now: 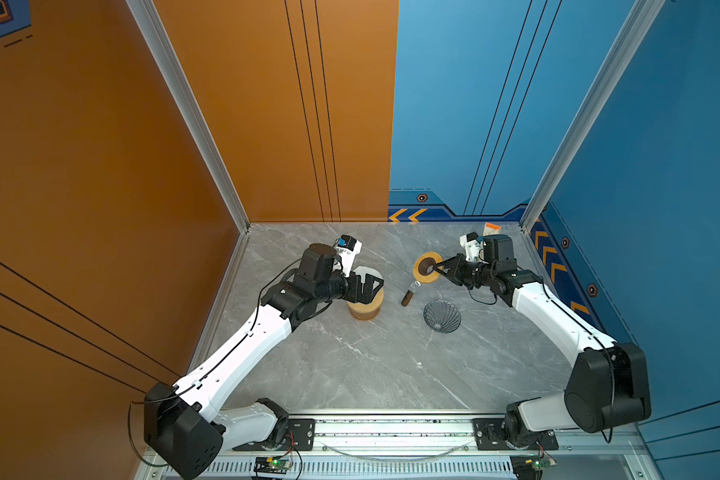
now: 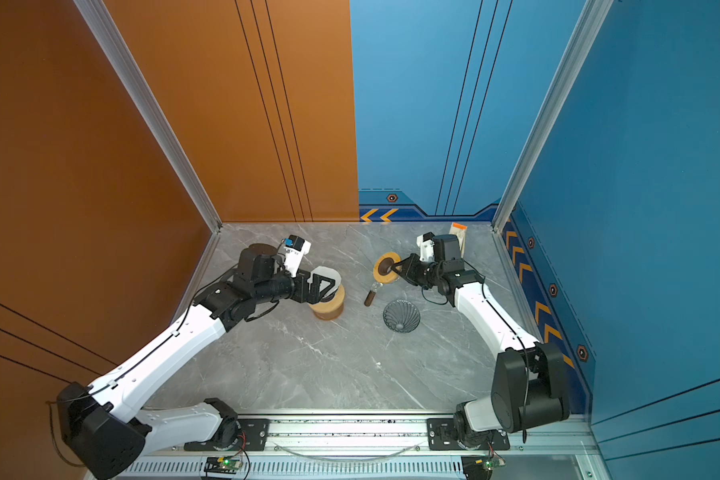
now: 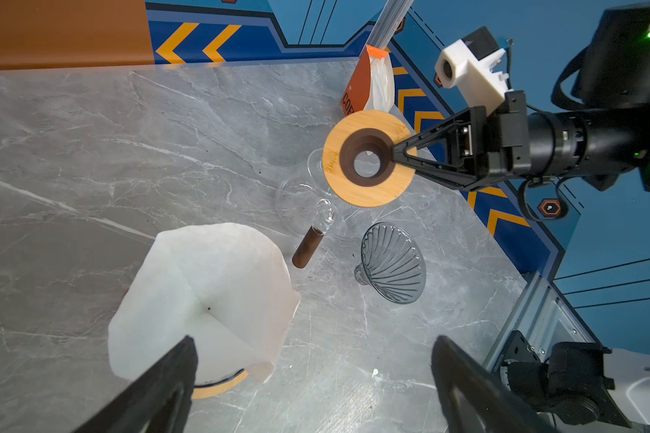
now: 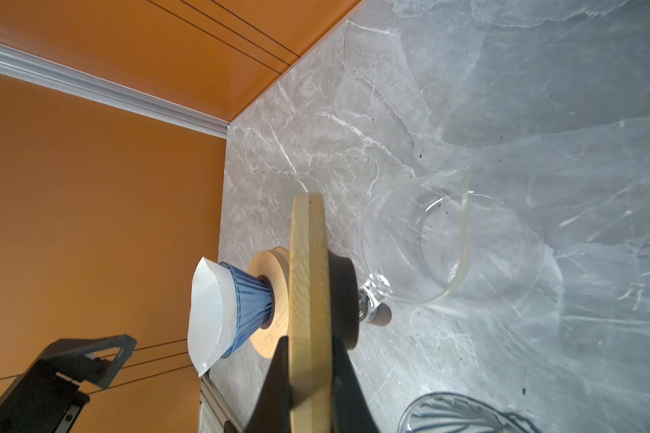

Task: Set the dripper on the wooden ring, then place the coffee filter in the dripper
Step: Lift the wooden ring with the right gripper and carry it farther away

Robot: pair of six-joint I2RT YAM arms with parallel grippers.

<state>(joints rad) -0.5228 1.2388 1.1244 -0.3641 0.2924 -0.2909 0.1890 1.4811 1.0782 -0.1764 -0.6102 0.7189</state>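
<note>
Next, my right gripper releases the wooden disc, now held tilted above the table, on the open rim of the clear glass carafe (image 1: 425, 266) (image 4: 414, 237).
The white paper coffee filter (image 3: 211, 285) stands opened in a blue ribbed dripper (image 4: 246, 311) on a round wooden stand (image 1: 364, 309), left of centre in both top views. My left gripper (image 3: 313, 339) hovers open just above the filter (image 1: 368, 272), jaws wide, gripping nothing. My right gripper (image 4: 310, 341) is shut on a wooden disc (image 3: 368, 191) with a dark brown collar, held tilted above the table at the back right (image 1: 429, 279).
A clear glass carafe (image 4: 447, 240) with a dark brown handle (image 1: 407, 297) lies under the disc. A grey ribbed glass dripper (image 1: 441, 316) stands upright nearer the front. An orange coffee bag (image 1: 491, 228) leans in the back right corner.
</note>
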